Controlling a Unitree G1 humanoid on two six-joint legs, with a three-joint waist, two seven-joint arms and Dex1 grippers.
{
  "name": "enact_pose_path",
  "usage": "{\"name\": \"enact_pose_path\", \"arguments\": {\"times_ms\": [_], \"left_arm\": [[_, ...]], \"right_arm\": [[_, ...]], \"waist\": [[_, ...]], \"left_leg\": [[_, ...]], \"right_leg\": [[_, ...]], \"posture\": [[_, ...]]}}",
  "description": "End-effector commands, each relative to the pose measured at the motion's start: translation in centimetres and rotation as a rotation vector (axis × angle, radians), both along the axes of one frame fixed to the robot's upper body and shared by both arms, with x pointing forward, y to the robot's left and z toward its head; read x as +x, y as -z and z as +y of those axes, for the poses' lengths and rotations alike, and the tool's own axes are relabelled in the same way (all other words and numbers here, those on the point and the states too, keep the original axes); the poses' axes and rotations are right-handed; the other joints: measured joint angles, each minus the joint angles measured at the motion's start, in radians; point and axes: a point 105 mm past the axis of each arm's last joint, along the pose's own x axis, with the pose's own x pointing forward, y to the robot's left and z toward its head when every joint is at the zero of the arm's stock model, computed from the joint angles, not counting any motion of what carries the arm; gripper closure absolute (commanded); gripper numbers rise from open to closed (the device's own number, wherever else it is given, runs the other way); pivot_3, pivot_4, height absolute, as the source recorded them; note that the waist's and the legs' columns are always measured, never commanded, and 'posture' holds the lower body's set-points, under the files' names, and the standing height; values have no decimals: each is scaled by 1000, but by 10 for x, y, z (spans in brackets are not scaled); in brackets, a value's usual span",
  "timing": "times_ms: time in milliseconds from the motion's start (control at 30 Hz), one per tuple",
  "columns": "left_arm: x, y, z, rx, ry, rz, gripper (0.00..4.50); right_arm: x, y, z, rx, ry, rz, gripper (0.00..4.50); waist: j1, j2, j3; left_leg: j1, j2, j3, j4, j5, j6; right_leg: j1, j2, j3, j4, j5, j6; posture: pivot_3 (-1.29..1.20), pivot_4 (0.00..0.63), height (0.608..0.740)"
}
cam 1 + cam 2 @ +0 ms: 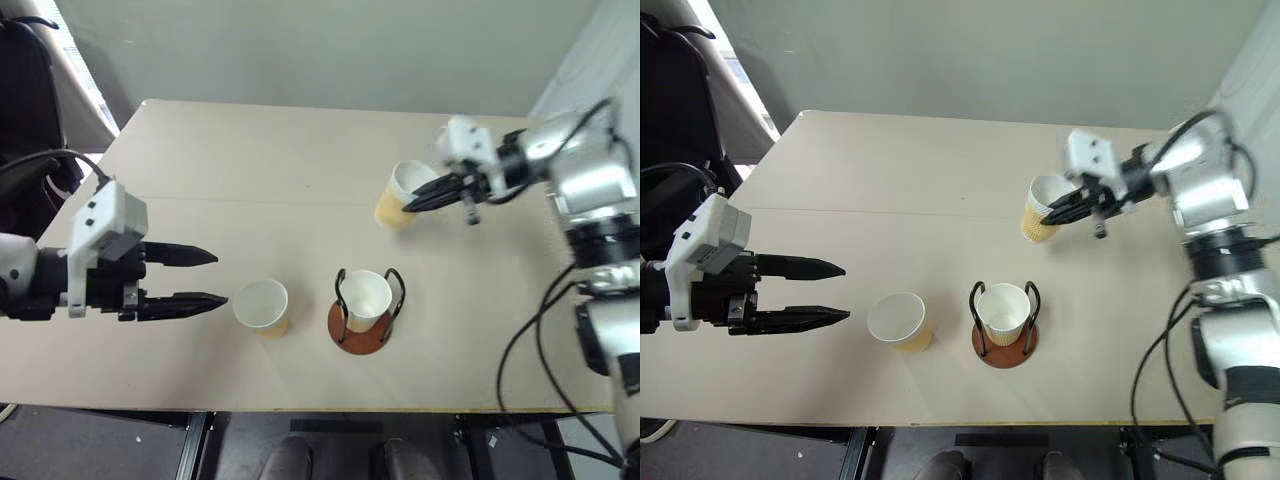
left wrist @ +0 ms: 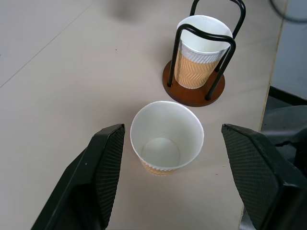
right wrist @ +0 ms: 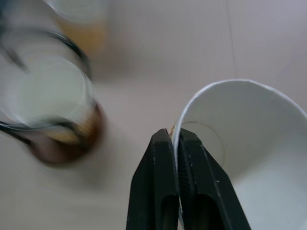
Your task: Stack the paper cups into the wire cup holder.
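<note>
My right gripper will release its paper cup inside the paper cup standing in the wire cup holder (image 1: 365, 296) (image 3: 53, 93).
The wire cup holder (image 1: 362, 330) stands near the table's front edge with one paper cup (image 1: 366, 298) upright inside its black loops. A second paper cup (image 1: 262, 305) stands upright to its left, just off the tips of my left gripper (image 1: 205, 277), which is open and well above it. My right gripper (image 1: 412, 198) is shut on the rim wall of a third paper cup (image 1: 402, 196), tilted and lifted over the table's right side; in the right wrist view the fingers (image 3: 165, 158) pinch that cup's white rim (image 3: 230, 124).
The beige table (image 1: 250, 170) runs back to a grey wall, with bare surface at the far left and centre. Its front edge (image 1: 300, 408) lies close in front of the holder. A dark chair or bag (image 1: 25, 90) sits off the table's left side.
</note>
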Motion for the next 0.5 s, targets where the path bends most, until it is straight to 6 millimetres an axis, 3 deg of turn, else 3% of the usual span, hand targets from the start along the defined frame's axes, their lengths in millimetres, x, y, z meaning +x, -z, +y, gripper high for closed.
{"name": "enact_pose_path", "arguments": {"times_ms": [33, 133, 267, 500], "left_arm": [[2, -4, -1, 29, 16, -34, 1049], [6, -2, -3, 31, 27, -32, 1049], [7, -2, -6, 32, 41, -32, 1049], [5, -2, -5, 38, 38, -28, 1049]], "right_arm": [[-56, -10, 21, 29, -203, 65, 4440], [-69, 3, 36, 17, -244, 86, 4440], [-70, 18, 49, -5, -255, 88, 4440], [-51, 41, 52, -81, -206, 39, 4440]], "waist": [[-3, 0, 0], [-20, -2, 1], [-26, -1, 1], [-30, -2, 1]], "left_leg": [[1, 1, 0, 0, 0, 0], [11, 6, 1, 0, 0, -2], [18, 11, -3, 1, 0, -4], [18, 14, -6, 0, -1, -4]], "right_leg": [[2, 1, 0, -3, 0, 0], [10, 9, 3, -8, 0, 0], [12, 14, 5, -3, -1, -5], [7, 14, 4, 7, -4, -10]], "posture": [[0, 150, 740], [0, 150, 740], [0, 150, 740], [0, 150, 740]]}}
